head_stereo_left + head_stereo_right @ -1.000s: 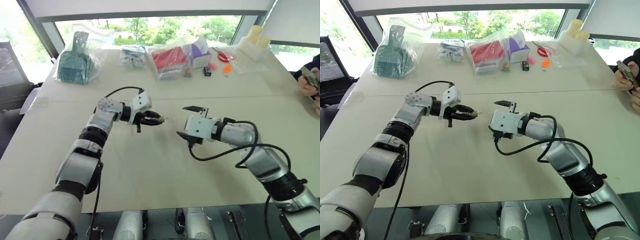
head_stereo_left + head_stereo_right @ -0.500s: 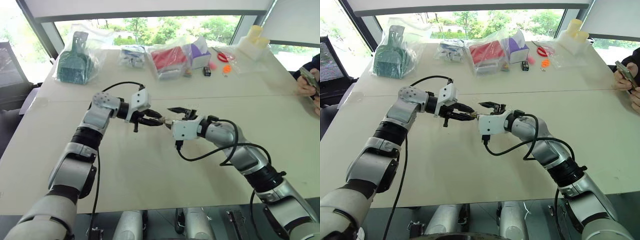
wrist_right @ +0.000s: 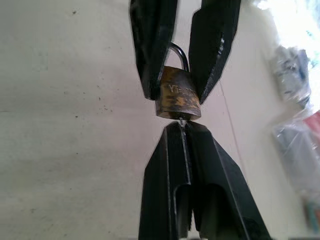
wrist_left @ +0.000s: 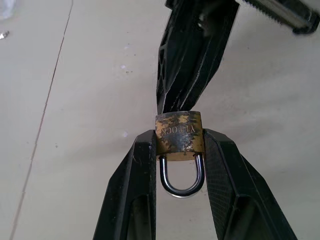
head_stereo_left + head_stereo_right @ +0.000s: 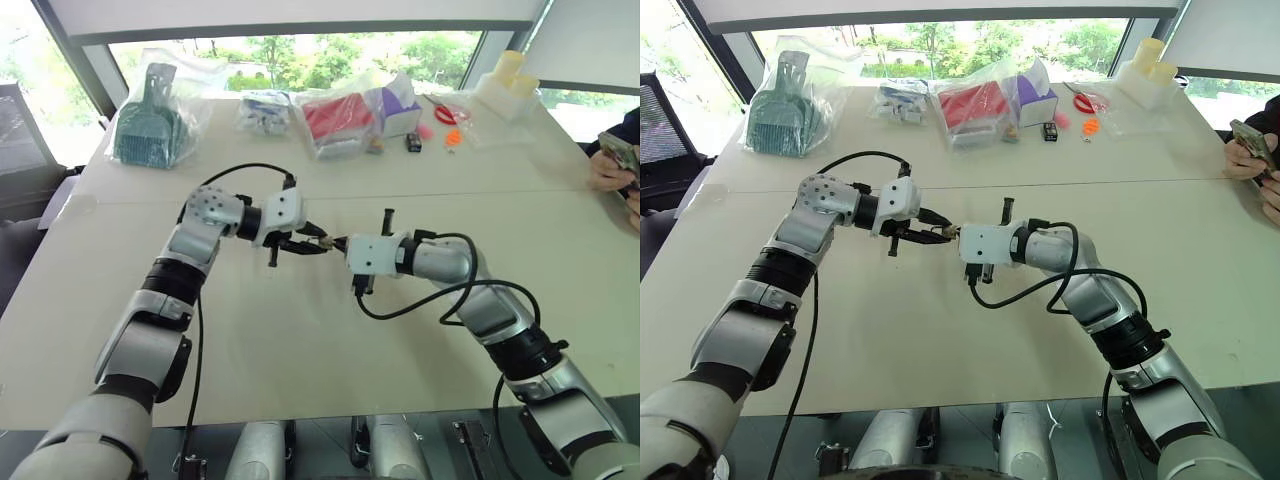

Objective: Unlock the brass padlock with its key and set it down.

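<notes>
My left fingers box in the padlock's shackle and my right gripper holds just the key, so it should turn and take the padlock's body point(image 4: 178, 134).
The brass padlock point(image 4: 179, 137) is a tiny tarnished yellow body with a silvery shackle point(image 4: 182, 185). My left gripper point(image 4: 179, 146) is shut on its two sides and holds it above the middle of the table point(image 5: 300, 330). My right gripper point(image 3: 182, 126) is shut, its tips meeting the padlock point(image 3: 177, 95) on the face opposite the shackle. A thin silvery sliver of the key point(image 3: 182, 119) shows between those tips and the lock; the rest of the key is hidden. In the head views the two grippers meet tip to tip at the padlock point(image 5: 326, 242).
Bagged goods line the table's far edge: a green dustpan point(image 5: 150, 125), a red pack point(image 5: 335, 118), a purple box point(image 5: 400, 105), a small black item point(image 5: 414, 142) and white containers point(image 5: 510, 85). A person's hands point(image 5: 615, 168) hold something at the right edge.
My right gripper moved left up to the padlock and went from open to shut at its base. The left gripper rolled at the wrist while keeping the padlock in place.
</notes>
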Controlling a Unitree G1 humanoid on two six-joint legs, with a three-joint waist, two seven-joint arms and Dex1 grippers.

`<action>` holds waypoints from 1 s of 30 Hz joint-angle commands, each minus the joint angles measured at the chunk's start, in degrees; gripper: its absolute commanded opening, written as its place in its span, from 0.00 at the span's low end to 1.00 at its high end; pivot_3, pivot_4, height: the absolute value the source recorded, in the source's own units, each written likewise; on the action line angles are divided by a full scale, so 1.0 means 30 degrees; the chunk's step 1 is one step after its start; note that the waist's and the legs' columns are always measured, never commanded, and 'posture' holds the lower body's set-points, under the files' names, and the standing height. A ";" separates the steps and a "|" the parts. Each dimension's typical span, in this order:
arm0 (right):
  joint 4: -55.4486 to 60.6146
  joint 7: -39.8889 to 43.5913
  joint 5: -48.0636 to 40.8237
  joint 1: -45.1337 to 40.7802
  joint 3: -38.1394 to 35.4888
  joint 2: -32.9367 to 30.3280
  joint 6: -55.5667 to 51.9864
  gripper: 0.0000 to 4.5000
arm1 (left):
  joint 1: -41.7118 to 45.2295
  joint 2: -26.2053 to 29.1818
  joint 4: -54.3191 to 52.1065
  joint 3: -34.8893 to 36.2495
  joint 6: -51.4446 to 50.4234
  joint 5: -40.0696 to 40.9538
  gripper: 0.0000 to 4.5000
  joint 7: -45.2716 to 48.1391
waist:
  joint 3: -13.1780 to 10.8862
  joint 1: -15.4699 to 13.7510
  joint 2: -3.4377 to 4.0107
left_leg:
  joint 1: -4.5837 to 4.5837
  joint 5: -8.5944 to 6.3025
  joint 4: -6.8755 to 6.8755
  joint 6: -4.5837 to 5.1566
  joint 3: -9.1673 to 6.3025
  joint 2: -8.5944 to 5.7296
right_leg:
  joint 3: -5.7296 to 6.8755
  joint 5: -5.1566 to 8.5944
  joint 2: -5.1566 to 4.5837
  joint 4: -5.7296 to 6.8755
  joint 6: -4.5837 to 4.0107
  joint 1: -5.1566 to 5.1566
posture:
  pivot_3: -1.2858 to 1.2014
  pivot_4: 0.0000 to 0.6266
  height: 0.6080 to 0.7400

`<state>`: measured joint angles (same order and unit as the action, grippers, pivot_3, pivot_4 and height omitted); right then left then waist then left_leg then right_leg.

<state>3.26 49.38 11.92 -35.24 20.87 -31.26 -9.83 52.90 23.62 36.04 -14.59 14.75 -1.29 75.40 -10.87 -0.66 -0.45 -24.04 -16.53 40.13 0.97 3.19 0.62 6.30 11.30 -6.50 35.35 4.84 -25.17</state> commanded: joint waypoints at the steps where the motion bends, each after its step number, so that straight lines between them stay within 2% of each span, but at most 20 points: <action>1: 0.0699 0.2680 -0.2346 -0.1509 -0.0178 0.0580 -0.3200 0.01 | 0.0737 -0.0133 0.0613 -0.0251 0.4041 -0.1227 0.16 -0.2025 | 0.0000 0.0010 0.0001 | 0.0001 -0.0001 0.0000 0.0001 -0.0002 0.0002 | 0.0000 0.0000 0.0000 0.0000 0.0000 -0.0001 | 0.52 0.24 1.00; 6: 0.0325 0.3555 -0.3008 -0.2745 -0.0203 0.1221 -0.6651 0.01 | 0.1276 0.0009 0.1944 -0.0561 0.7637 -0.2334 0.16 -0.3353 | 0.0002 -0.0002 0.0004 | 0.0001 -0.0001 -0.0002 0.0002 0.0004 0.0001 | 0.0005 -0.0001 -0.0001 0.0005 -0.0003 -0.0003 | 0.52 0.24 1.00; 8: 0.0319 0.2953 -0.2564 -0.2821 -0.0213 0.1293 -0.4628 0.01 | 0.1341 0.0025 0.2199 -0.0531 0.7690 -0.2136 0.16 -0.3191 | 0.0002 -0.0003 0.0004 | 0.0000 -0.0002 -0.0002 0.0002 0.0013 0.0001 | 0.0005 -0.0002 -0.0001 0.0005 -0.0002 -0.0004 | 0.52 0.24 1.00; 15: -0.1110 -0.1817 0.3049 -0.1640 0.1021 -0.1463 0.5898 0.01 | 0.1065 0.0027 0.1045 0.0567 0.0764 0.1163 0.16 0.0146 | 0.0001 0.0012 0.0004 | -0.0003 -0.0001 -0.0002 0.0000 0.0071 -0.0005 | 0.0004 0.0003 -0.0004 -0.0001 0.0007 -0.0006 | 0.52 0.24 1.00; 18: -0.1396 -0.3342 0.4208 -0.0844 0.0748 -0.2313 0.8397 0.22 | 0.0974 0.0310 0.0527 0.0699 -0.1137 0.1787 0.16 0.1064 | 0.0000 0.0038 0.0002 | -0.0003 0.0025 -0.0003 -0.0044 0.0085 -0.0006 | 0.0001 0.0003 -0.0003 0.0000 0.0008 -0.0009 | 0.52 0.24 1.00; 24: -0.1578 -0.5164 0.4763 -0.0492 0.0104 -0.2456 1.1030 0.91 | 0.0896 0.0449 -0.0647 0.0877 -0.3680 0.2772 0.16 0.2104 | 0.0000 0.0079 0.0001 | 0.0003 0.0047 -0.0003 -0.0081 0.0086 0.0001 | -0.0003 0.0003 0.0000 0.0007 0.0007 -0.0009 | 0.52 0.24 1.00; 30: -0.1927 -0.6207 0.5159 -0.0907 0.0081 -0.2071 1.2761 0.91 | 0.0958 0.0588 -0.1301 0.0974 -0.5147 0.3410 0.16 0.2789 | 0.0000 0.0070 0.0001 | 0.0003 0.0046 -0.0002 -0.0080 0.0086 0.0003 | -0.0005 0.0003 0.0001 0.0004 0.0006 -0.0007 | 0.52 0.24 1.00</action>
<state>-2.85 32.19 26.94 -36.56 22.74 -37.89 26.88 54.79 24.80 34.75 -13.52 0.35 7.05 83.10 -10.87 -0.45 -0.45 -24.03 -16.39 40.12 0.74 3.44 0.63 6.28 11.31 -6.49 35.37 4.86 -25.19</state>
